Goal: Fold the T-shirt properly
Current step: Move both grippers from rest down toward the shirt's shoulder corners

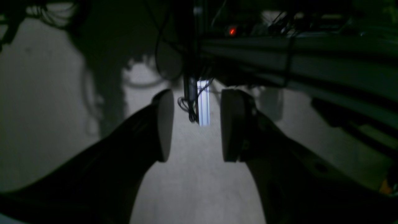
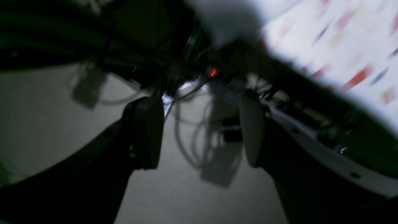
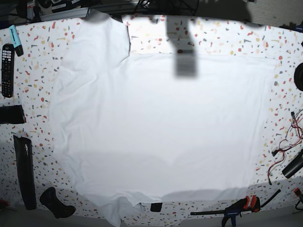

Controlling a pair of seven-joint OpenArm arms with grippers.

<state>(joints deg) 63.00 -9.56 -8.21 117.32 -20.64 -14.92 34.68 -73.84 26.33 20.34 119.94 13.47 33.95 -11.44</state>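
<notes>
My left gripper goes to the T-shirt next and closes on its hem's near corner (image 3: 273, 61), on the same side as the near sleeve.
The T-shirt (image 3: 161, 127) is plain white and lies spread flat over most of the speckled table (image 3: 38, 71) in the base view. One sleeve (image 3: 106, 38) reaches the far edge and another (image 3: 116, 210) the near edge. Neither gripper shows in the base view. My left gripper (image 1: 197, 124) is open and empty, with grey floor (image 1: 46, 109) beyond its fingers. My right gripper (image 2: 200, 133) is open and empty beside the table's dark edge. The right wrist view shows the speckled top (image 2: 342, 37) at upper right and a blurred pale shape (image 2: 224, 18), perhaps cloth.
A remote (image 3: 7, 68) and a blue marker (image 3: 15, 37) lie at the table's left edge, with black tools (image 3: 23, 177) below them. A clamp (image 3: 236, 208) and red wires (image 3: 284, 146) lie at the right. Cables (image 2: 192, 130) hang under the table frame (image 1: 311, 62).
</notes>
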